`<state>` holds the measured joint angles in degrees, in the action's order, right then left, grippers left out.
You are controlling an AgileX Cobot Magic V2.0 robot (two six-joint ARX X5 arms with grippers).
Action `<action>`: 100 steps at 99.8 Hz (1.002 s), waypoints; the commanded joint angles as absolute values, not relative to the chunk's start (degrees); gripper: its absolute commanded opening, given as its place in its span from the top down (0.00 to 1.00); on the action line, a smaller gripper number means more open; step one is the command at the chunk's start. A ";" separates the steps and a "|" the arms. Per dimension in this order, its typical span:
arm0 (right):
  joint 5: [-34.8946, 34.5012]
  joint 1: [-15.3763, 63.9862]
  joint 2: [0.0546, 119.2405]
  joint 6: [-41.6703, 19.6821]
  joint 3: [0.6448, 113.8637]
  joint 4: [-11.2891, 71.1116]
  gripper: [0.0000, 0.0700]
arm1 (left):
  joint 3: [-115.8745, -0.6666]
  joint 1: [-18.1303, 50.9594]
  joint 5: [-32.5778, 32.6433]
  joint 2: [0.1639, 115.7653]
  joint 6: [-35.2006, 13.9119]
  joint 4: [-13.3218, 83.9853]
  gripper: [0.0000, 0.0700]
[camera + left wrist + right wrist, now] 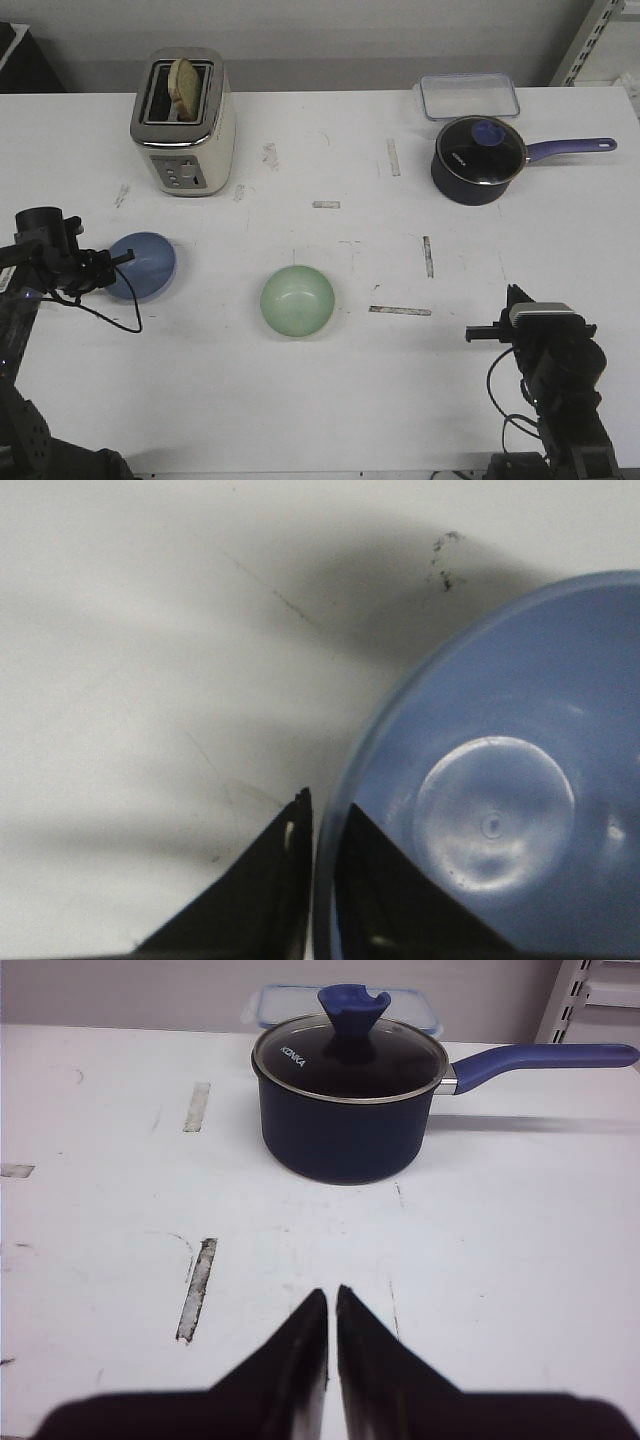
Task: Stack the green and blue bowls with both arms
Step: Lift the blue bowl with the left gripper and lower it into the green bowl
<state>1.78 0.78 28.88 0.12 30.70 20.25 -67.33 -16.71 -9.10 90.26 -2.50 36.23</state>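
My left gripper should release the blue bowl inside the green bowl (297, 300) close to the middle of the table.
The blue bowl (143, 265) sits at the table's left; it fills the right part of the left wrist view (500, 780). My left gripper (118, 258) is shut on its left rim, one finger inside and one outside (325, 815). The green bowl (297, 300) sits upright near the table's middle, apart from both arms. My right gripper (514, 296) is shut and empty near the front right; in the right wrist view its fingertips (332, 1295) are almost touching above bare table.
A cream toaster (184, 122) with a slice of bread stands at the back left. A dark lidded saucepan (480, 158) with a purple handle and a clear lidded box (468, 96) stand at the back right. Tape marks dot the white table (400, 400).
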 commanded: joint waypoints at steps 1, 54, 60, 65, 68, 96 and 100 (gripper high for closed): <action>1.89 0.84 28.95 -0.21 30.83 19.51 1.00 | -68.55 -16.97 -9.21 90.74 -2.94 35.53 1.00; 1.89 0.84 28.95 -0.19 30.83 19.51 1.00 | -81.49 -9.82 -22.87 83.46 -12.12 35.29 1.00; 1.91 0.84 28.95 -0.21 30.83 19.51 1.00 | -81.89 -6.37 -22.98 81.62 -12.10 35.66 1.00; 1.89 0.84 28.95 -0.21 30.83 19.49 1.00 | -81.89 -3.09 -22.98 80.23 -12.08 35.81 1.00; 1.89 0.84 28.95 -0.23 30.83 19.49 1.00 | -81.89 -0.93 -22.98 79.61 -12.08 35.90 1.00; 1.89 0.84 28.97 -0.23 30.83 19.49 1.00 | -81.89 19.92 -21.06 80.79 -10.24 40.32 1.00; 1.89 0.84 28.97 -0.23 30.83 19.49 1.00 | -81.89 22.24 -19.64 81.73 -9.58 40.93 1.00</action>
